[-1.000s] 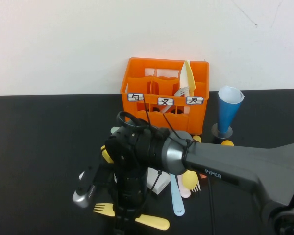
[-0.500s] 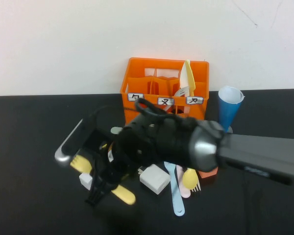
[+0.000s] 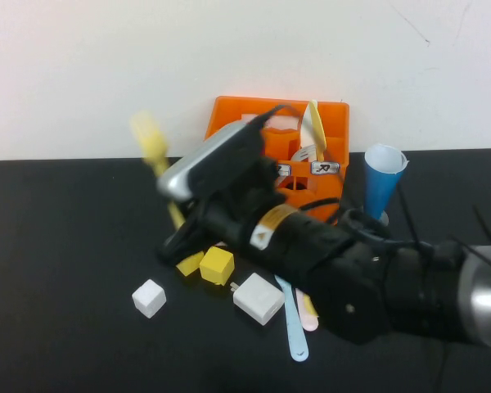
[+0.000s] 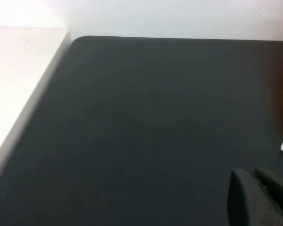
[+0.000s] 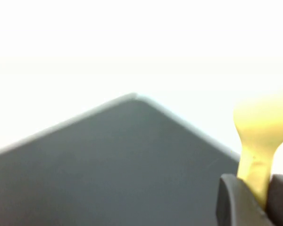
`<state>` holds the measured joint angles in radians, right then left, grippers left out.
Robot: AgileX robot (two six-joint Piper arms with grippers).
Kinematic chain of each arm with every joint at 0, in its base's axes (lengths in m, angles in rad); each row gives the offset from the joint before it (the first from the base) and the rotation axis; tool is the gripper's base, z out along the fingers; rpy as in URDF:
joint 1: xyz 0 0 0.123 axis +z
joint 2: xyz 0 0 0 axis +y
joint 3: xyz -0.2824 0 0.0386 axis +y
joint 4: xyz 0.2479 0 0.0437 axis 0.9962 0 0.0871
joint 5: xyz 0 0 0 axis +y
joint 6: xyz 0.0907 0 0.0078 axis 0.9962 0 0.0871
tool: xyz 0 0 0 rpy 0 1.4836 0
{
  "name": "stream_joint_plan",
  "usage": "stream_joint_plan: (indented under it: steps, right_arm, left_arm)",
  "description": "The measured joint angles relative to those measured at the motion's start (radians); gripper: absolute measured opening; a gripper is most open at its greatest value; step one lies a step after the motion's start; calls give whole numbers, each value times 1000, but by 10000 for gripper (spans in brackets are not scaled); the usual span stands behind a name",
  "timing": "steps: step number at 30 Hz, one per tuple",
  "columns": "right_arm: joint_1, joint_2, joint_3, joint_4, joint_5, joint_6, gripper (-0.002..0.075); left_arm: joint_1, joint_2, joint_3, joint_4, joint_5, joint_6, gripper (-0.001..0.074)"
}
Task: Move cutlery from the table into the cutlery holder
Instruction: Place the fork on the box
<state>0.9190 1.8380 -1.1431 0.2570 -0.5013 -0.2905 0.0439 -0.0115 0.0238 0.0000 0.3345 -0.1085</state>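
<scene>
My right gripper has the yellow fork above the black table. I will let go of it in the middle slot of the orange cutlery holder (image 3: 262,136).
My right gripper (image 3: 182,239) is shut on a yellow fork (image 3: 151,141) and holds it above the black table (image 3: 57,246), left of the orange cutlery holder (image 3: 331,182). The fork's head points up and its handle end sticks out below the fingers. In the right wrist view the fork (image 5: 259,127) sits clamped in the right gripper (image 5: 257,200). A light blue fork (image 3: 293,326) and a pink piece (image 3: 309,314) lie on the table, partly hidden under the arm. The holder holds a cream piece (image 3: 314,124). My left gripper (image 4: 254,190) is shut and empty, low over bare table.
A yellow cube (image 3: 217,264), a white cube (image 3: 149,297) and a white block (image 3: 258,299) lie in front of the holder. A blue cone cup (image 3: 382,187) stands to its right. The left wrist view shows the table's left edge (image 4: 47,89).
My right gripper took the yellow fork from the front of the table and lifted it up and back toward the holder. The arm swung with it.
</scene>
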Motion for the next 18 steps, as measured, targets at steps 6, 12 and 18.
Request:
stream_joint_plan:
  steps: [6, 12, 18]
  right_arm:
    - [-93, -19, 34, 39, -132, -47, 118]
    - [-213, -19, 34, 40, -189, 14, 118]
    - [-296, -12, 34, 44, -251, 109, 118]
  left_arm:
    - [0, 0, 0, 0, 0, 0, -1]
    - [0, 0, 0, 0, 0, -2, -1]
    - [0, 0, 0, 0, 0, -2, -1]
